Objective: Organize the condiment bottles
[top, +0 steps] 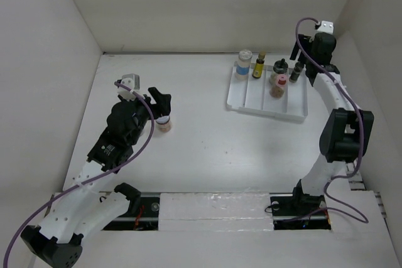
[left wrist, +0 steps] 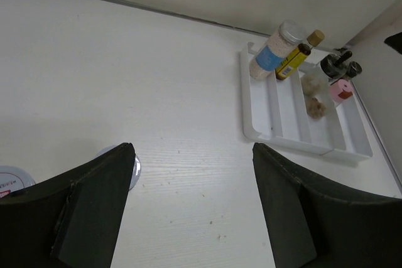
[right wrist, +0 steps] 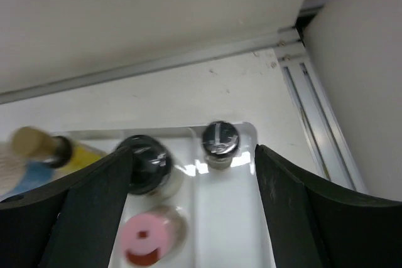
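The robot's left gripper will next move to the pale lid [top: 163, 119] [left wrist: 136, 169] of the beige jar nearer the white divided tray and close there.
Five condiment bottles stand in the white divided tray [top: 260, 108]: a blue-labelled jar [top: 243, 63], a slim amber bottle [top: 258, 66], a black-capped jar [top: 280, 67], a pink-lidded jar [top: 278, 84] and a small black-capped jar [top: 295, 70]. A sixth, beige jar [top: 164, 123] stands on the table beside my left gripper [top: 161, 107], which is open and empty [left wrist: 193, 149]. My right gripper [top: 301, 61] is open and empty above the tray's far right end. In the right wrist view it [right wrist: 193, 155] hangs over the small black-capped jar [right wrist: 220, 139].
White walls close in the table at the back and on both sides. The tray lies near the right wall, with a metal rail [right wrist: 314, 117] just beyond it. A pale round lid [left wrist: 7, 180] shows at the left edge of the left wrist view.
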You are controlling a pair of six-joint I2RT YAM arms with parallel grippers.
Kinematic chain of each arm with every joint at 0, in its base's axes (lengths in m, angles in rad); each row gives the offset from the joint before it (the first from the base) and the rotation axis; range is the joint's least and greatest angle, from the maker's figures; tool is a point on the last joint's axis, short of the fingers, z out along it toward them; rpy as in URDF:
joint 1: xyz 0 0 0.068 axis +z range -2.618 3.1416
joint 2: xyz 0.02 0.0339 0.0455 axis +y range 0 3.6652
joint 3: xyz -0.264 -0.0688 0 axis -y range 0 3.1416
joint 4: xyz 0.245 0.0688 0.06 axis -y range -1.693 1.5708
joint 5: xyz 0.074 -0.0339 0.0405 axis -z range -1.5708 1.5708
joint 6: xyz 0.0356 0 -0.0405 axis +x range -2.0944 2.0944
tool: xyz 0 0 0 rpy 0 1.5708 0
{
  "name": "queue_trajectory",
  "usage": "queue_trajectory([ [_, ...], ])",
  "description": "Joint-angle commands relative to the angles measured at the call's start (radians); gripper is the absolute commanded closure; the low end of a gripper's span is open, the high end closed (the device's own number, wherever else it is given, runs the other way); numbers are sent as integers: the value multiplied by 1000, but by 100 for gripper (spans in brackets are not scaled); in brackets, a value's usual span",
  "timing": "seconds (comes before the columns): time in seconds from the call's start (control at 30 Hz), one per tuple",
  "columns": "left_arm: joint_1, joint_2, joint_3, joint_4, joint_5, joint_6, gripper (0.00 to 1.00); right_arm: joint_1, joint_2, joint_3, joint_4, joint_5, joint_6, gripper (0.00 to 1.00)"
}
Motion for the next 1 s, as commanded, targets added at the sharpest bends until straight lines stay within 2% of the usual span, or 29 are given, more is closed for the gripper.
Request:
queue_trajectory([
  [0.0,4,9,16,12,-48,12,28,94,-151,-97,76,6,7,16],
  [0.1,4,53,39,-38,-112,12,23,180,-286,-214,156,-36,66,16],
  [0.17,4,107,49,-66,-139,12,17,223,-392,-344,234,-79,122,16],
  [0.2,4,156,59,-95,-157,12,14,277,-456,-428,254,-92,150,13],
  [0.33,4,244,87,-140,-237,-9,13,406,-572,-577,297,-92,184,11],
  [0.47,4,357,108,-140,-248,-20,12,519,-703,-744,307,-130,205,11],
  [0.57,15,451,168,-175,-232,-49,14,616,-802,-821,307,-130,205,11],
  [0.7,15,580,181,-196,-232,-65,16,677,-871,-866,307,-112,185,9],
  [0.83,15,609,191,-222,-290,-86,20,678,-914,-875,307,-112,176,9],
  [0.97,15,643,191,-222,-283,-86,21,678,-951,-875,297,-124,165,9],
])
